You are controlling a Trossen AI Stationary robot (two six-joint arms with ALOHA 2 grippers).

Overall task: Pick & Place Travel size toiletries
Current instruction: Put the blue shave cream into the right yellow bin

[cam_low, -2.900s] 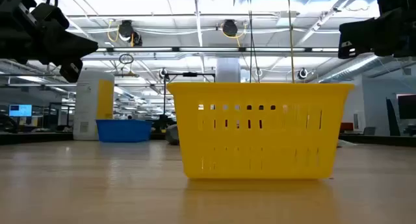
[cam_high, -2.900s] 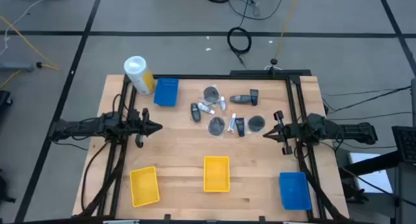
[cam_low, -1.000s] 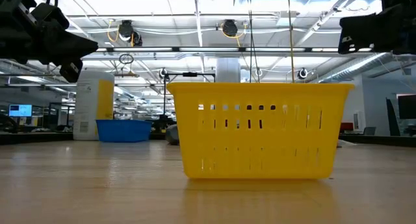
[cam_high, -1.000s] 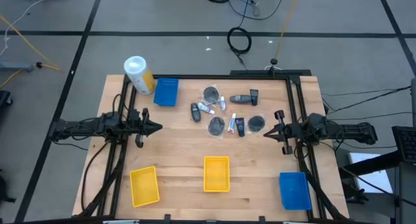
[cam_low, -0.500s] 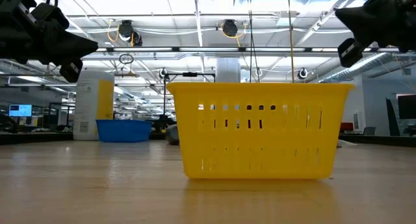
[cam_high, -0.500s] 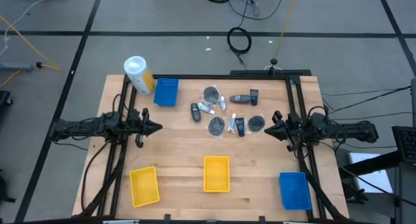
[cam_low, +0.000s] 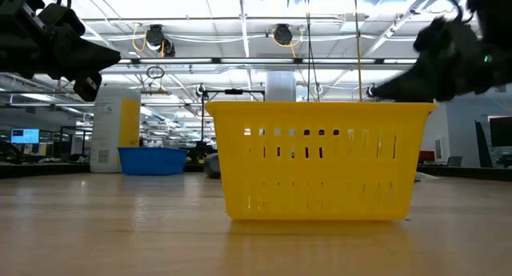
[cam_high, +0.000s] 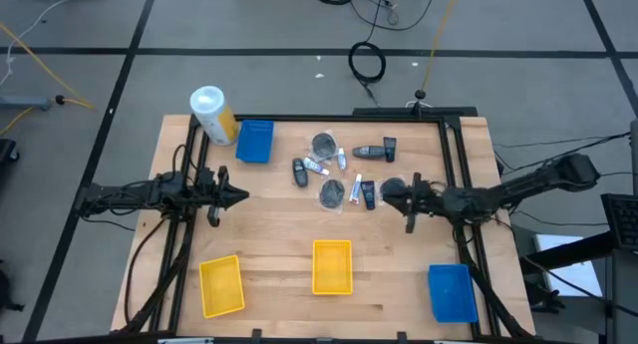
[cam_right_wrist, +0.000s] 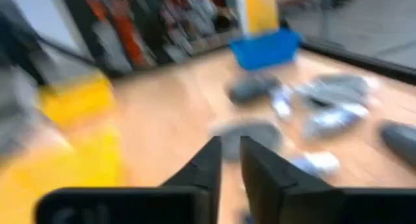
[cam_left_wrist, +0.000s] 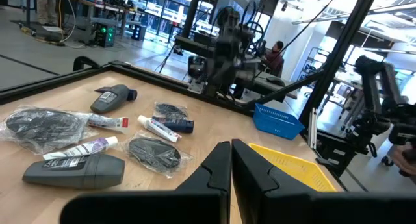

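The robot's right gripper will next close on the middle of the dark tube (cam_high: 369,195) that lies between a thin white tube and the rightmost grey packet.
The travel size toiletries (cam_high: 344,171) lie scattered on the far middle of the wooden table: dark bottles (cam_left_wrist: 75,170), thin white tubes (cam_left_wrist: 107,122) and grey clear-wrapped packets (cam_left_wrist: 155,152). My right gripper (cam_high: 407,204) hovers above the rightmost packet (cam_high: 394,188), pointing toward the table's left. Its fingers (cam_right_wrist: 214,160) show a narrow gap with nothing between them. My left gripper (cam_high: 244,195) waits at the left side, level above the table, shut and empty (cam_left_wrist: 231,149).
A blue tray (cam_high: 255,141) and a white-and-yellow canister (cam_high: 212,115) stand at the far left. Two yellow trays (cam_high: 221,285) (cam_high: 332,266) and a second blue tray (cam_high: 452,291) line the near edge. Bare wood lies between the toiletries and the near trays.
My right gripper has reached out from the table's right side toward the toiletries, sinking a little and rolling about its own axis. It now stands over the rightmost packet. The toiletries and trays have stayed where they were.
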